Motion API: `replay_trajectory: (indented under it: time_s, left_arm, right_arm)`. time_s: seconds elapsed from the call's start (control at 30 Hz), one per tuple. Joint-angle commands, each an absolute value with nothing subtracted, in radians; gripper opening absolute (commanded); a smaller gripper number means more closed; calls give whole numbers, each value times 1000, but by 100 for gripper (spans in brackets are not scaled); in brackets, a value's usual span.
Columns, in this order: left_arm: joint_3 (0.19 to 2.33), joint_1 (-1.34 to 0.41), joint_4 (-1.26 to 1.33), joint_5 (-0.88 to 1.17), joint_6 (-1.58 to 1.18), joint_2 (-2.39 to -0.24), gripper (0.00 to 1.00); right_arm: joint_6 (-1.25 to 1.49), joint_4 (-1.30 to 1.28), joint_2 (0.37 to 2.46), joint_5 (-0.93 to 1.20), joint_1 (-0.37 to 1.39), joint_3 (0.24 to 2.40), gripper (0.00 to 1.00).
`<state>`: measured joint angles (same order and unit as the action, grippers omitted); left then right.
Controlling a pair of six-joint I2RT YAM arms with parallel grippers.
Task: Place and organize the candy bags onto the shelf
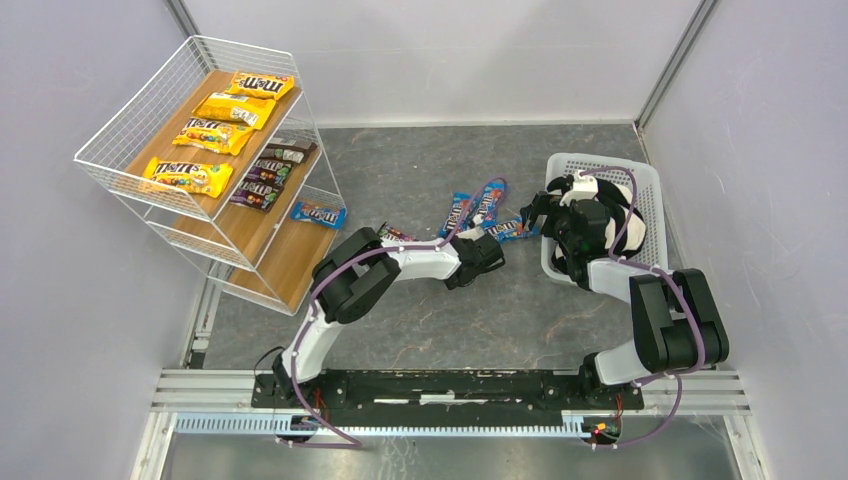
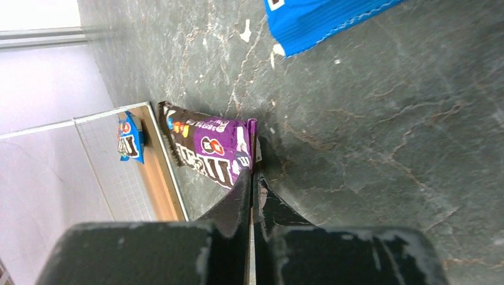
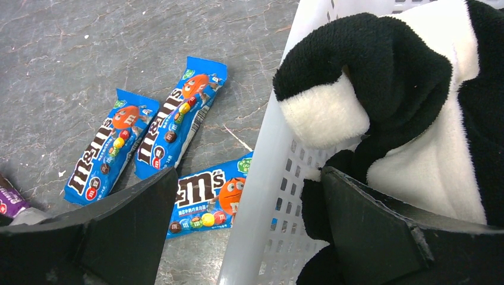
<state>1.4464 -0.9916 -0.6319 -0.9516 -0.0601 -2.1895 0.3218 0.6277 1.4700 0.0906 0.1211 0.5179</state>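
I need to set the purple candy bag, now held low over the floor, with my left gripper on the open floor just my side of the blue bags (image 1: 426, 285).
The shelf (image 1: 112, 135) stands at the far left. Several yellow candy bags (image 1: 213, 133) lie on its top board, dark purple ones (image 1: 265, 172) on the middle board, and one blue bag (image 1: 318, 213) on the lowest. Three blue bags (image 1: 487, 212) lie on the floor between the arms and also show in the right wrist view (image 3: 178, 116). My left gripper (image 2: 254, 178) is shut on the end of a purple candy bag (image 2: 208, 148), low over the floor and facing the shelf (image 2: 157, 178). My right gripper (image 3: 248, 178) is open and empty, straddling the basket's wall.
A white lattice basket (image 1: 650, 200) at the right holds a black-and-white cloth (image 1: 600, 200); both fill the right wrist view's right side, basket wall (image 3: 261, 178) and cloth (image 3: 386, 77). A blue bag's corner (image 2: 321, 18) lies ahead of my left gripper. Grey walls enclose the floor.
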Motion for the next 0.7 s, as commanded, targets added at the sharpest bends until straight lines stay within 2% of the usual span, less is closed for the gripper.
replay_trajectory:
  time_s: [0.0,0.3,0.67]
  left_arm:
    - [1431,-988,-614,-997,-31,-2069,2]
    - [1443,-989,-766,-934,-104,-1801,2]
    - [1620,-1024,-1316,-1134,-396,-1527,2]
  right_arm:
    - [334,649,1474,104,115,550,98]
    - [339,650,1473,124,114,551,98]
    - [340,656,1480,132,115,552,98]
